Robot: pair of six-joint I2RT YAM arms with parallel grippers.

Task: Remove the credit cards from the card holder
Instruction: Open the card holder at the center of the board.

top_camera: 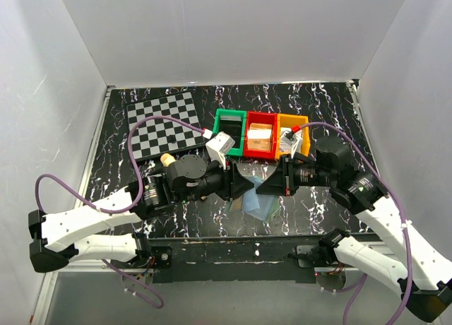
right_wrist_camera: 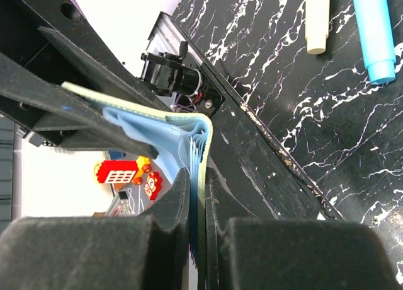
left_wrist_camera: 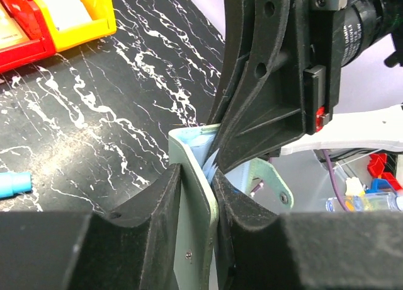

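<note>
Next, I take the grey-green panel's edge [left_wrist_camera: 203, 192] with my left gripper and lay the card holder open flat, because its pale layers bunch at my grippers' fingers.
The card holder [top_camera: 256, 198] hangs open between my two grippers, high above the table. My left gripper [left_wrist_camera: 196, 192] is shut on one grey-green panel [left_wrist_camera: 195, 233]; the small tab [left_wrist_camera: 272, 184] sticks out beside it. My right gripper [right_wrist_camera: 197, 186] is shut on the other panel [right_wrist_camera: 200, 152], whose pale blue inside faces left. In the top view the left gripper [top_camera: 244, 186] and the right gripper [top_camera: 268, 186] meet tip to tip. Thin pale layers [right_wrist_camera: 194, 145] show in the fold; I cannot tell credit cards from pockets.
A checkered board [top_camera: 166, 123] lies at the back left. Green [top_camera: 229, 131], red [top_camera: 260, 136] and yellow [top_camera: 292, 131] bins stand in a row behind the grippers. A cream marker [right_wrist_camera: 317, 19] and a blue marker [right_wrist_camera: 374, 34] lie on the table.
</note>
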